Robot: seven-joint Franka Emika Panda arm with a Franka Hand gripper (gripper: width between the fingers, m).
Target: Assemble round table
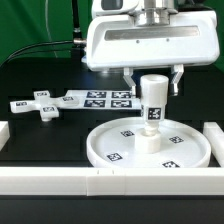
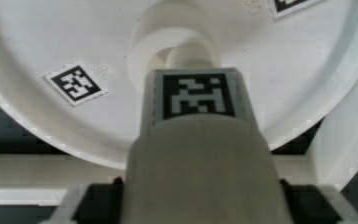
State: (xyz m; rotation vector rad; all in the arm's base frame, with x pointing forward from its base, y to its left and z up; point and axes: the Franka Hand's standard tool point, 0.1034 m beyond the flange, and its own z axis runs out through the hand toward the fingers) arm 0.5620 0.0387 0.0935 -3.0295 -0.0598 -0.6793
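The leg will be standing upright on the raised centre of the large round disc (image 1: pixel 146 146) (image 2: pixel 176 33) when I let go of it with my gripper. The leg is still held just above the disc's centre now and needs to be lowered first.
The large rimmed round disc (image 1: pixel 105 152) lies flat on the black table, toward the exterior view's right. The short cylindrical leg (image 1: pixel 152 112) is held upright just above its centre, tag facing the camera. My gripper (image 1: pixel 152 82) comes down from above, one finger on each side of the leg's top. In the wrist view the leg (image 2: pixel 197 140) fills the space between my black pads (image 2: pixel 108 200), which touch both its sides, and the disc (image 2: pixel 69 40) lies beyond it. The cross-shaped foot (image 1: pixel 42 104) lies loose on the table at the exterior view's left.
The marker board (image 1: pixel 100 98) lies flat behind the disc, beside the foot. White border rails run along the front (image 1: pixel 60 182) and at the right (image 1: pixel 214 135). A green backdrop stands at the back left.
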